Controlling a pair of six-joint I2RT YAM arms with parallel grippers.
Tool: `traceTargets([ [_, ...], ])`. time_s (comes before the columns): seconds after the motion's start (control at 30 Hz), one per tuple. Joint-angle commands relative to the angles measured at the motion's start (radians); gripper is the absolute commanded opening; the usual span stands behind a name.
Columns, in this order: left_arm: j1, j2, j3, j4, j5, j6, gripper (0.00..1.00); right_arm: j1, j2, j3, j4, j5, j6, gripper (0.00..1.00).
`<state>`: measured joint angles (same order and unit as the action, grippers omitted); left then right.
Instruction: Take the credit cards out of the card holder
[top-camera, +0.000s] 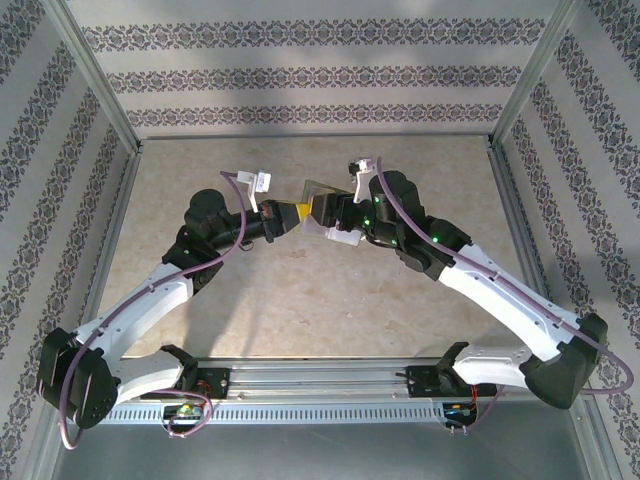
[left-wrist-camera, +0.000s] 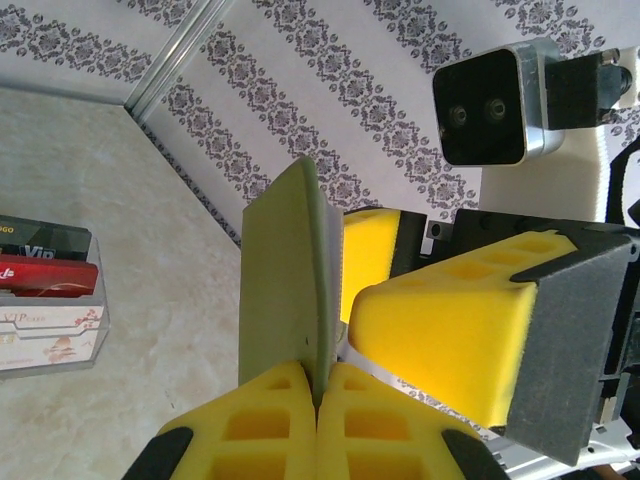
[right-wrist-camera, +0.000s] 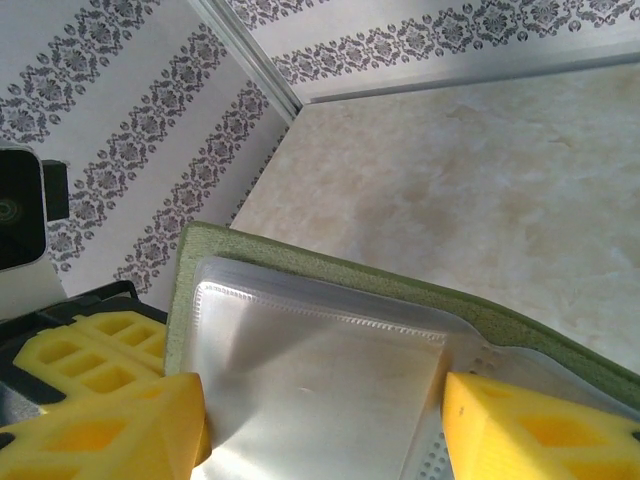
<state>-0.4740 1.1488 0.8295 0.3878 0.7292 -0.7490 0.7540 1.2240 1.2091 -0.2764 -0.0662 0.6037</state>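
Note:
The empty clear pocket covers the pages beneath, so next my right gripper peels the pocket's lower plastic (right-wrist-camera: 310, 452) back before taking cards.
The olive-green card holder (top-camera: 322, 190) hangs above the table's middle between the two arms. My left gripper (left-wrist-camera: 318, 400) is shut on its lower edge, and the green flap (left-wrist-camera: 275, 290) stands upright from the pads. My right gripper (right-wrist-camera: 325, 430) is open. Its yellow pads (right-wrist-camera: 110, 430) stand wide apart over the holder's clear pocket (right-wrist-camera: 320, 370), one at each side. The green cover (right-wrist-camera: 330, 262) runs on past both pads. Whether a card sits in that pocket I cannot tell. Credit cards (left-wrist-camera: 45, 300), dark, red and white, stand in a clear box on the table at the left of the left wrist view.
Patterned walls and metal corner posts (top-camera: 95, 80) close in the beige table (top-camera: 300, 300) on three sides. The right arm's wrist camera (left-wrist-camera: 495, 105) hangs close above the holder. Bare table spreads in front of both arms.

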Motion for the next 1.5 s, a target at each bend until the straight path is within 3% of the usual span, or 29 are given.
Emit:
traceTargets([
  [0.0,0.001,0.003,0.0,0.119,0.057,-0.034,0.0,-0.005,0.015,0.032,0.064,-0.049,0.019,0.64],
  [0.23,0.001,0.012,0.002,0.14,0.067,-0.05,0.0,-0.007,0.022,0.034,0.074,-0.066,0.013,0.65],
  [0.77,0.001,-0.01,0.007,0.157,0.099,-0.061,0.0,-0.002,0.033,0.032,0.019,0.009,-0.004,0.34],
  [1.07,0.002,-0.017,0.005,0.102,0.014,-0.049,0.0,0.001,-0.004,0.009,-0.021,0.048,-0.036,0.24],
  [1.23,0.002,-0.004,-0.009,0.063,-0.062,-0.067,0.0,0.01,-0.043,-0.019,-0.029,0.036,-0.042,0.3],
  [1.47,0.001,0.051,-0.049,0.217,-0.053,-0.193,0.0,0.019,-0.053,-0.051,-0.028,0.025,-0.033,0.51],
])
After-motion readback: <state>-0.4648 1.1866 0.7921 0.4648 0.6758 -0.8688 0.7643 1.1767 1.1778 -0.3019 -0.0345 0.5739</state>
